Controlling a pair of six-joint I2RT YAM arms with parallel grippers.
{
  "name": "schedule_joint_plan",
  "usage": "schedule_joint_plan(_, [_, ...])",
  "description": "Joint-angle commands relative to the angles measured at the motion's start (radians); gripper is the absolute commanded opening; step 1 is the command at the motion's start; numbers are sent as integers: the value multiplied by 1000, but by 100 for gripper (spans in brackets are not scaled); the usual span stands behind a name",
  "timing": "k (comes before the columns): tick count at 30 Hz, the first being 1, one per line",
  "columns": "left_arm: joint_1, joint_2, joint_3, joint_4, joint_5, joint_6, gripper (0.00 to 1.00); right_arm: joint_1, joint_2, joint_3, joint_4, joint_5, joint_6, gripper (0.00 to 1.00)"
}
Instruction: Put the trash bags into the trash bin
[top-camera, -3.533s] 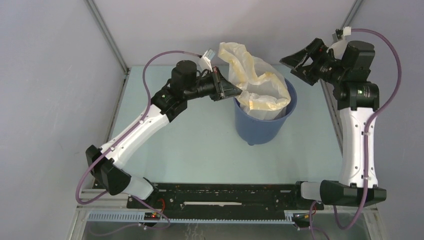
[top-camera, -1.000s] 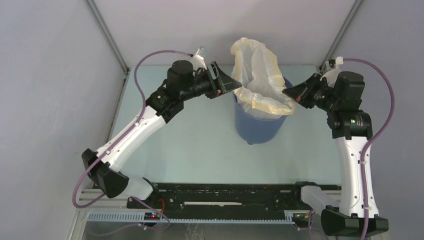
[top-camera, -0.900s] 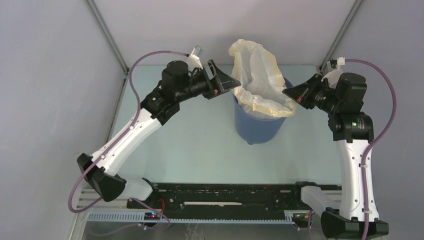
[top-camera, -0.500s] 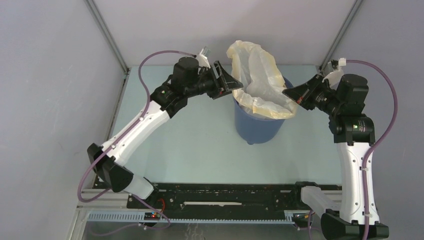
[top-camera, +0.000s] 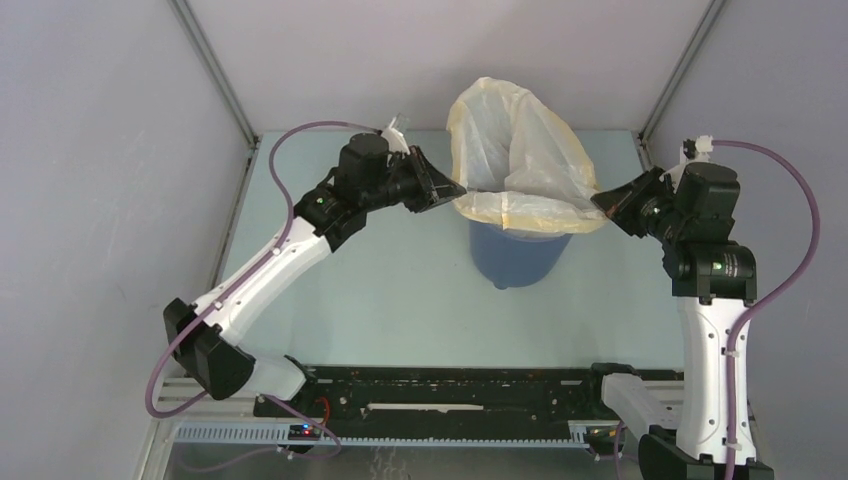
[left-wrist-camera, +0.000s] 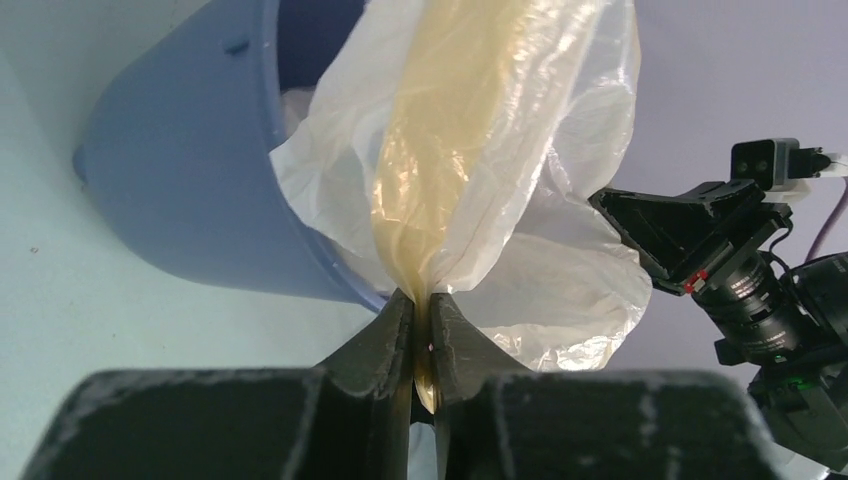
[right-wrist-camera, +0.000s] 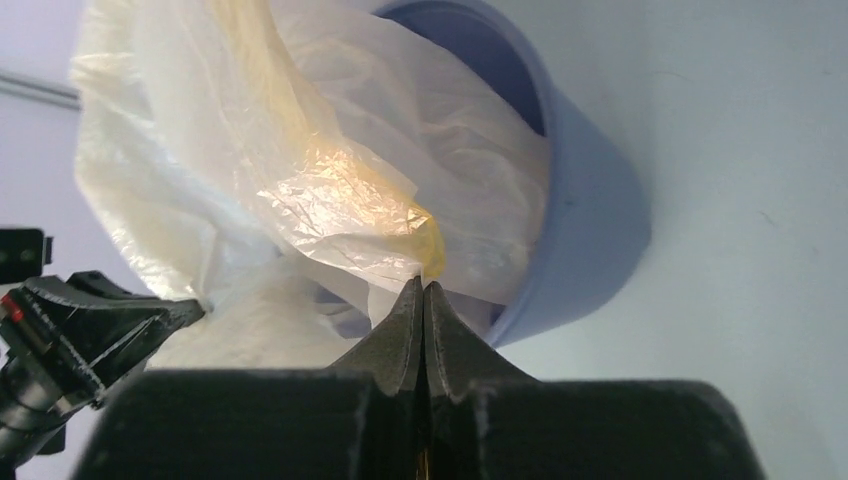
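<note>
The bag's far rim stands high above the bin. My left gripper and my right gripper should take the bag's rim farther back (top-camera: 455, 130) and lower it.
The blue trash bin (top-camera: 515, 256) stands on the table between my arms. A crinkly whitish trash bag (top-camera: 520, 150) with a yellow rim sits partly inside it, its mouth stretched wide above the bin's top. My left gripper (top-camera: 456, 190) is shut on the bag's yellow rim (left-wrist-camera: 425, 240) at the left side of the bin (left-wrist-camera: 190, 170). My right gripper (top-camera: 600, 203) is shut on the rim (right-wrist-camera: 425, 245) at the right side, beside the bin's wall (right-wrist-camera: 585, 230). The bag's lower part is hidden inside the bin.
The pale table (top-camera: 390, 290) lies around the bin. Grey enclosure walls and metal corner posts (top-camera: 215, 70) stand close behind and beside both arms. A black rail (top-camera: 440, 395) with the arm bases runs along the near edge.
My left gripper has now shut on the bag's left rim. My right gripper has pulled its side outward to the right, and the bag's mouth now stands stretched wide above the bin.
</note>
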Motion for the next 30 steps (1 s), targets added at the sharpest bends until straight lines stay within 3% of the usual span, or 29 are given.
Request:
schedule_joint_plan(1, [10, -35, -68, 72, 32, -15, 15, -5, -22, -25, -60, 115, -35, 4])
schedule_joint_plan(7, [20, 3, -117, 89, 66, -1, 12, -9, -42, -91, -74, 209, -95, 10])
schedule_joint_plan(11, [25, -17, -155, 93, 94, -18, 13, -11, -54, -105, -96, 161, -120, 15])
schedule_joint_plan(15, [30, -38, -170, 94, 88, -7, 20, -14, -82, -135, -96, 146, -116, 15])
schedule_joint_plan(18, [38, -14, -191, 95, 122, -37, 15, -22, -91, -161, -108, 183, -124, 10])
schedule_joint_plan(21, [47, 3, -217, 97, 122, -34, 14, -27, -99, -205, -70, 204, -148, 12])
schedule_joint_plan(27, [77, 57, -204, 120, 88, 43, 23, -32, -53, -314, 41, 207, -205, 16])
schedule_joint_plan(30, [77, 82, -145, 83, 102, 108, 40, -34, -36, -288, 38, 152, -215, 26])
